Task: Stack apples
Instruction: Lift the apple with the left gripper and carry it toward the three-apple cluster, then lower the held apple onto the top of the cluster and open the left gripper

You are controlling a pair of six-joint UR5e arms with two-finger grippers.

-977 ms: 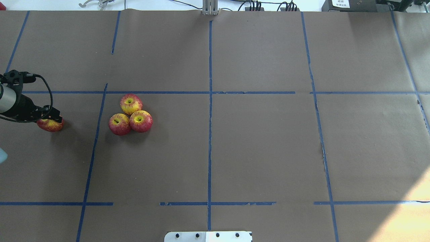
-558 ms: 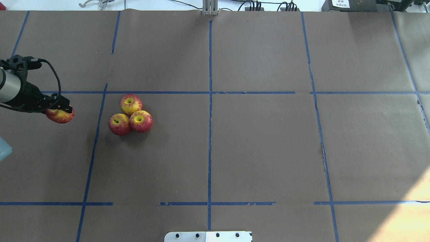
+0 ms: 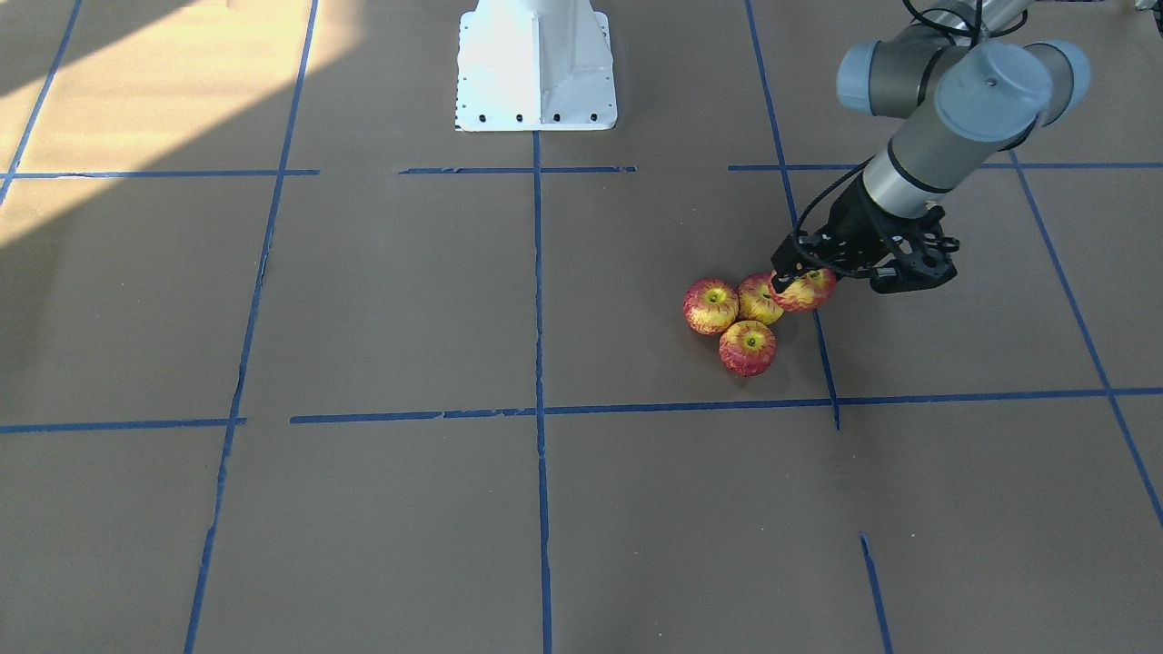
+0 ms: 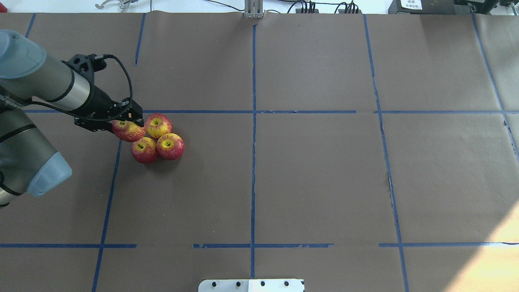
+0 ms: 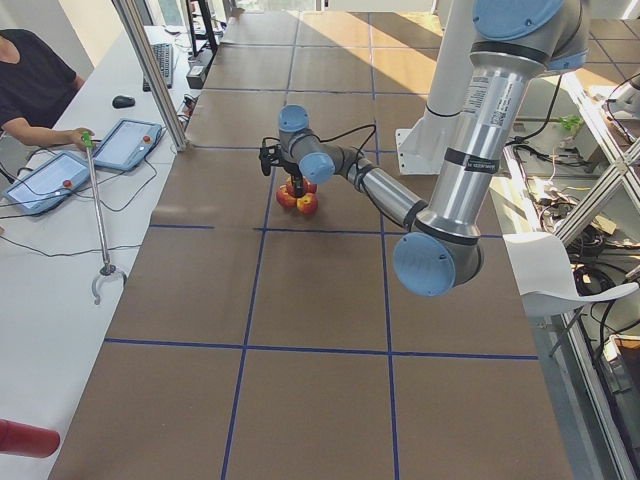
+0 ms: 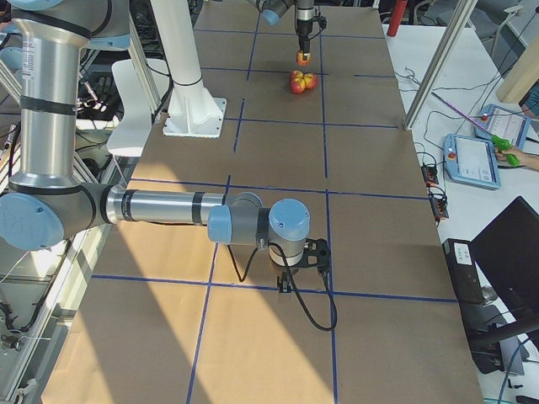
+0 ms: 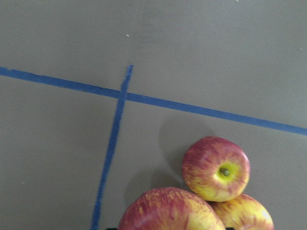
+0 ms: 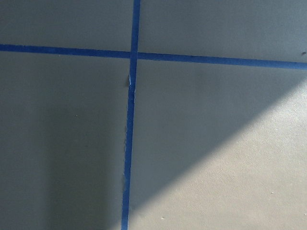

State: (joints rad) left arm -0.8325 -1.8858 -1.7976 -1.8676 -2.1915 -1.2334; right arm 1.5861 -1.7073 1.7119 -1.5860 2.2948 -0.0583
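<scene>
Next, I let go of the apple held in my left gripper on top of the cluster, over the dip [image 3: 758, 302] [image 7: 217, 209] between the touching apples.
Three red-and-yellow apples sit touching in a cluster on the brown paper: one at the back [image 4: 158, 125], one at front left [image 4: 144, 149] and one at front right [image 4: 170, 146]. My left gripper [image 4: 130, 121] is shut on a fourth apple [image 4: 127, 130] and holds it above the table at the cluster's left edge. In the front-facing view the held apple [image 3: 805, 290] hangs beside the cluster [image 3: 748, 348]. The left wrist view shows the held apple [image 7: 170, 212] low in frame over a lying apple [image 7: 216, 167]. My right gripper [image 6: 296, 282] shows only in the exterior right view; it is open.
Blue tape lines [image 4: 253, 134] divide the brown paper into squares. The robot's white base [image 3: 534, 64] stands at the table's middle edge. The right wrist view shows only paper and tape [image 8: 129, 143]. An operator with tablets [image 5: 45, 180] sits at a side table.
My left gripper has carried the apple to the right and up off the table, from far left of the cluster to its left edge. The three lying apples have not moved.
</scene>
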